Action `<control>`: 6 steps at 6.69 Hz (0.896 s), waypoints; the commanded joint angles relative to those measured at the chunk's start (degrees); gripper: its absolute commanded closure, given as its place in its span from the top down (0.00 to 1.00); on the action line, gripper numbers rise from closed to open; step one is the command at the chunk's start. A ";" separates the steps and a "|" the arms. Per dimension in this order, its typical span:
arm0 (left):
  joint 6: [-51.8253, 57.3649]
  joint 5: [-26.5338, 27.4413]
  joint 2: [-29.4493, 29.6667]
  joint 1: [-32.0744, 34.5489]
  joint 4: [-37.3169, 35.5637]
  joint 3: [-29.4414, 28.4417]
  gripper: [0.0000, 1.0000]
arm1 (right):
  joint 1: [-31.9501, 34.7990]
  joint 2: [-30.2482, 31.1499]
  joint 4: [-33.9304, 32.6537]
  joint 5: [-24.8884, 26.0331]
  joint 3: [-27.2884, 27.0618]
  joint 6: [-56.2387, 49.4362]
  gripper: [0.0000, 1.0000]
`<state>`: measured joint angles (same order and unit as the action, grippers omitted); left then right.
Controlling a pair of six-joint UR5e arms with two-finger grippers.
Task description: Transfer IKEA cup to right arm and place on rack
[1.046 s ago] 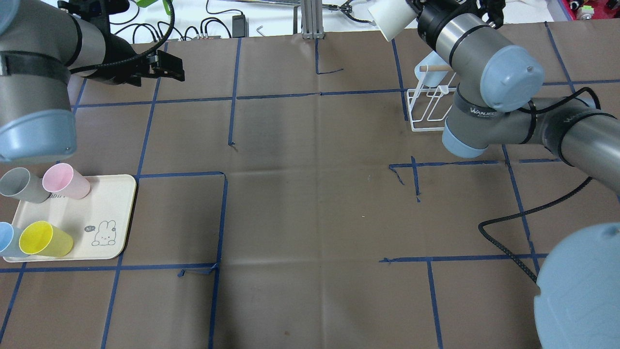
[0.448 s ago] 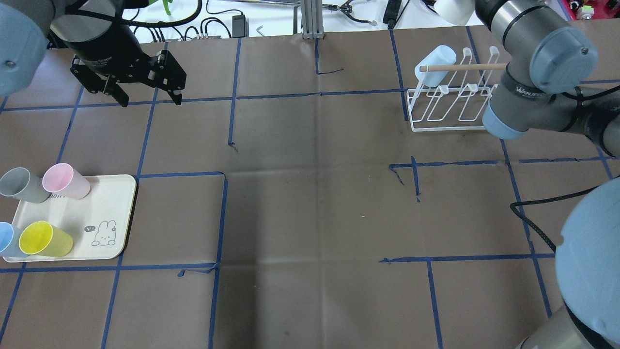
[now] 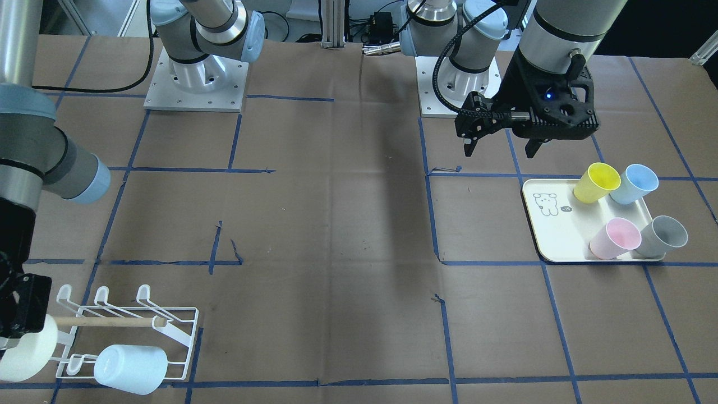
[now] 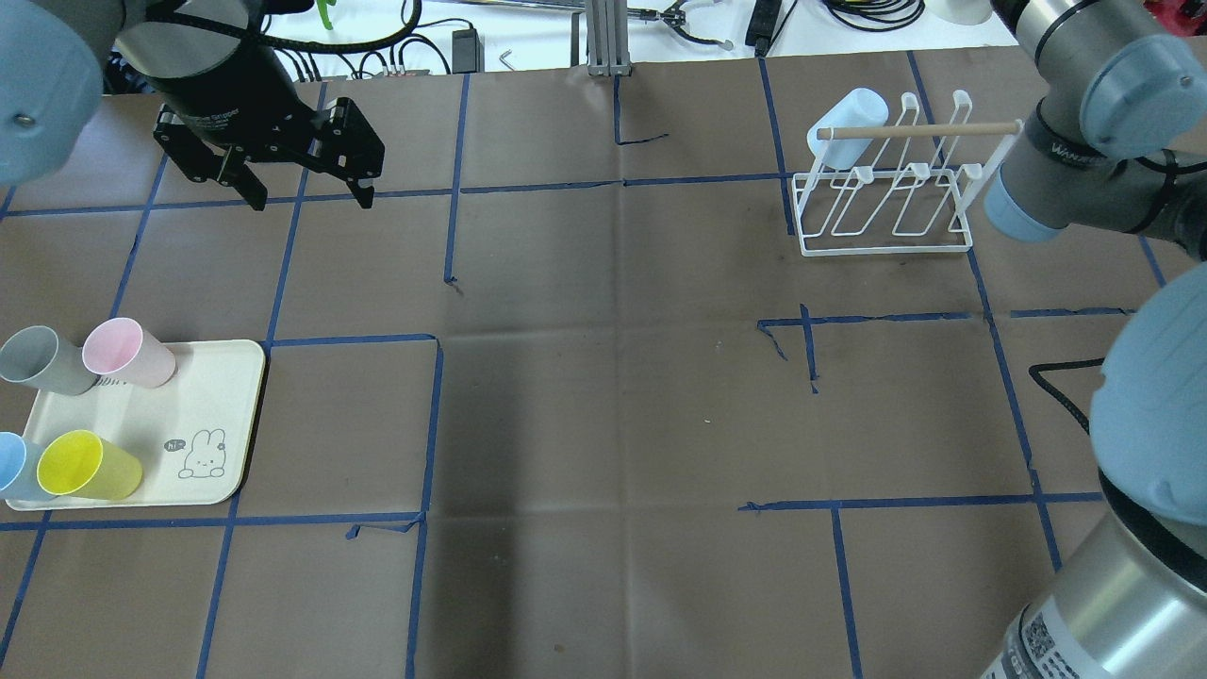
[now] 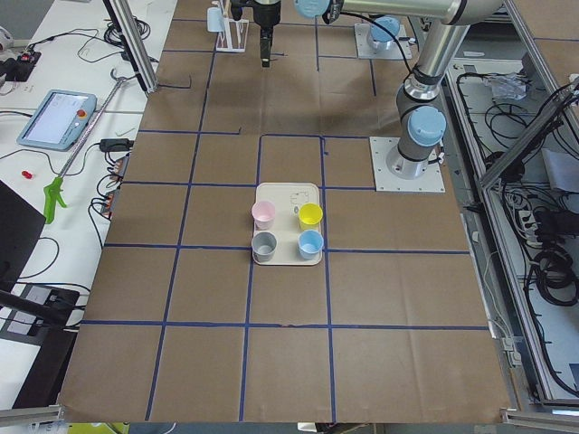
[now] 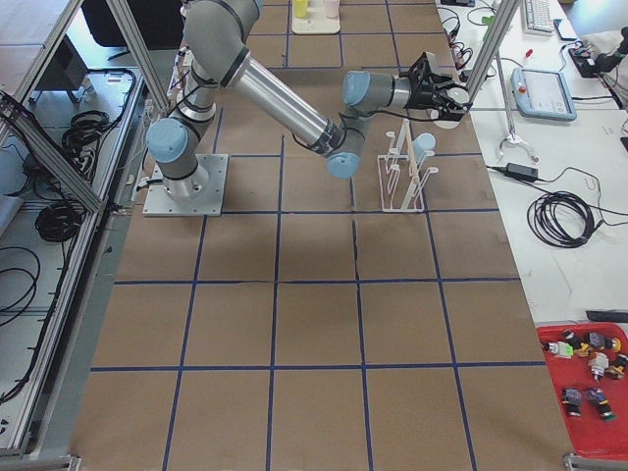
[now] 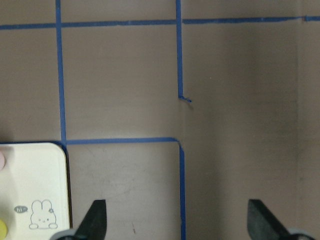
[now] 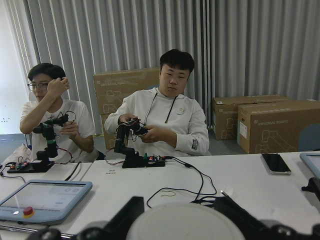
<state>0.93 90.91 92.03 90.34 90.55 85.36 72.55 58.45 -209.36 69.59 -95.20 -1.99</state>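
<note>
I will let go of the white IKEA cup with my right gripper on the white wire rack's end (image 3: 31,370) farthest from the pale blue cup.
My right gripper (image 3: 18,332) is shut on a white IKEA cup (image 3: 25,356), held on its side just past the end of the white wire rack (image 3: 129,325). The right wrist view shows the cup's closed base (image 8: 185,222) between both fingers. A pale blue cup (image 4: 853,113) hangs on a rack prong by the wooden dowel (image 4: 919,130). My left gripper (image 4: 306,193) is open and empty and points down over the far left of the table. Its fingertips (image 7: 95,220) are spread wide above bare paper.
A cream tray (image 4: 189,415) at the near left holds pink (image 4: 127,352), grey (image 4: 42,358), yellow (image 4: 90,465) and blue cups. Cables and a metal post (image 4: 608,38) lie beyond the far edge. Two operators (image 8: 167,115) sit at a white table past the rack.
My right arm has swung right along the far edge with the white cup, baring the rack. My left gripper has turned to point down and moved slightly right.
</note>
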 commanded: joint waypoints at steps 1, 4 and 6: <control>-0.14 0.14 -0.36 0.18 -0.46 0.76 0.99 | -1.26 -4.30 -4.12 -0.42 1.34 -3.02 0.09; 0.57 0.05 -0.80 -0.60 -0.63 1.30 0.99 | -1.53 -4.13 -4.12 -0.42 -3.65 -3.11 0.09; 0.57 0.40 -0.71 -0.61 -1.25 1.38 0.99 | -3.53 -4.57 -4.39 -2.07 -4.38 -3.11 0.09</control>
<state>1.47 91.05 91.29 89.79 89.69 86.73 70.49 54.21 -213.69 68.78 -99.07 -5.10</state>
